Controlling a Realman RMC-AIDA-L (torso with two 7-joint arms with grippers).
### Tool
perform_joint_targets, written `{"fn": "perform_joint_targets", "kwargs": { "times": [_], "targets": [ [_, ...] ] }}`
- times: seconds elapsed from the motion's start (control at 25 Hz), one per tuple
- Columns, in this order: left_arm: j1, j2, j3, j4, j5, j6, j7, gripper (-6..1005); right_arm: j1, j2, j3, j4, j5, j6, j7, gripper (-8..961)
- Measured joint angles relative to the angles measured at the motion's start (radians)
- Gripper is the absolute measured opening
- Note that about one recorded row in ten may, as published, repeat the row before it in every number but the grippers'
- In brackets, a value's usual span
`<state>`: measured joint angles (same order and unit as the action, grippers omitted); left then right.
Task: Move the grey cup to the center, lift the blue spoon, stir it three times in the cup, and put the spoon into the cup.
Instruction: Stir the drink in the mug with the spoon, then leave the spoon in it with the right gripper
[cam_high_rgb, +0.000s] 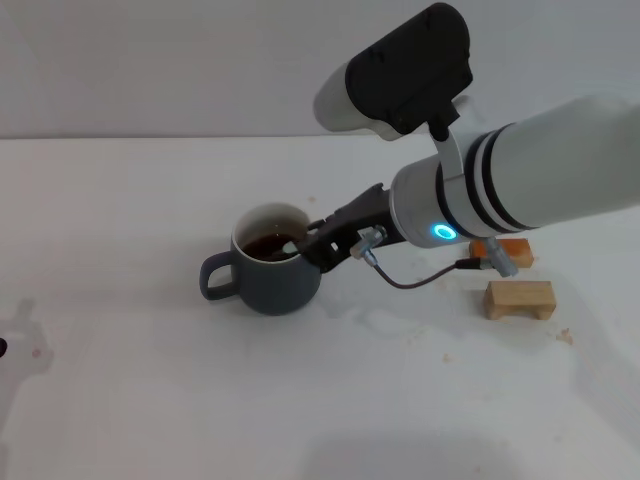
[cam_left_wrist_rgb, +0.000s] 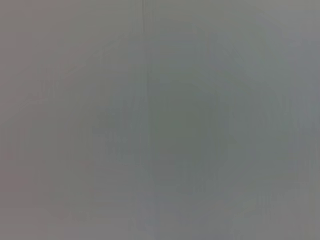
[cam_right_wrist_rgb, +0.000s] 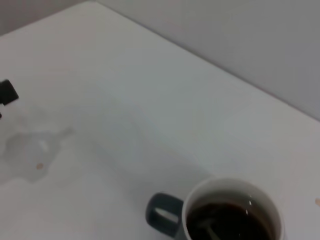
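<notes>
My right gripper will let go of the blue spoon inside the grey cup, against the inside of the cup (cam_high_rgb: 300, 238) (cam_right_wrist_rgb: 260, 230) opposite the cup's handle.
The grey cup (cam_high_rgb: 272, 276) stands near the middle of the white table, handle to the left, with dark brown liquid inside. It also shows in the right wrist view (cam_right_wrist_rgb: 231, 215). My right gripper (cam_high_rgb: 316, 244) reaches in from the right to the cup's right rim and is shut on the spoon (cam_high_rgb: 290, 244), whose pale end dips into the liquid. In the right wrist view the spoon (cam_right_wrist_rgb: 212, 231) shows faintly in the liquid. The left arm is parked at the far left; only a dark bit (cam_right_wrist_rgb: 7, 92) shows. The left wrist view is blank grey.
Two small wooden blocks lie right of the cup, a pale one (cam_high_rgb: 520, 299) and an orange one (cam_high_rgb: 512, 250) partly behind my right arm. A cable (cam_high_rgb: 420, 278) hangs below the wrist. Faint wet marks (cam_high_rgb: 385, 321) lie by the cup.
</notes>
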<state>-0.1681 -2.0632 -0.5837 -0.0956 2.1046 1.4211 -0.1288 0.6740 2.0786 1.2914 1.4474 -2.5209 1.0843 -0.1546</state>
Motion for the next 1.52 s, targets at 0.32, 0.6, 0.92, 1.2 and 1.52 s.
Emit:
{"fn": "perform_joint_targets", "kwargs": {
  "times": [0.32,0.6,0.92,1.2,1.52],
  "targets": [
    [-0.002,-0.002,0.001,0.0,0.0,-0.001,0.0,-2,0.035,-0.003,0.01,-0.074,-0.009,-0.071,-0.024,152],
    [-0.001,-0.001,0.001,0.0,0.0,-0.002,0.0,-2,0.026,-0.005,0.036,-0.087,-0.031,-0.07,-0.028,151],
    [0.0,-0.001,0.002,0.0,0.0,-0.002,0.0,-2,0.002,-0.001,0.018,-0.051,-0.029,-0.038,-0.027,151],
    [0.002,-0.002,0.002,-0.003,0.001,-0.002,0.0,-2,0.013,0.001,-0.014,-0.047,0.019,-0.049,-0.025,151],
    [0.0,-0.002,0.002,-0.002,0.002,-0.002,0.0,-2,0.048,-0.001,-0.024,-0.098,0.018,-0.117,-0.03,151]
  ]
}}
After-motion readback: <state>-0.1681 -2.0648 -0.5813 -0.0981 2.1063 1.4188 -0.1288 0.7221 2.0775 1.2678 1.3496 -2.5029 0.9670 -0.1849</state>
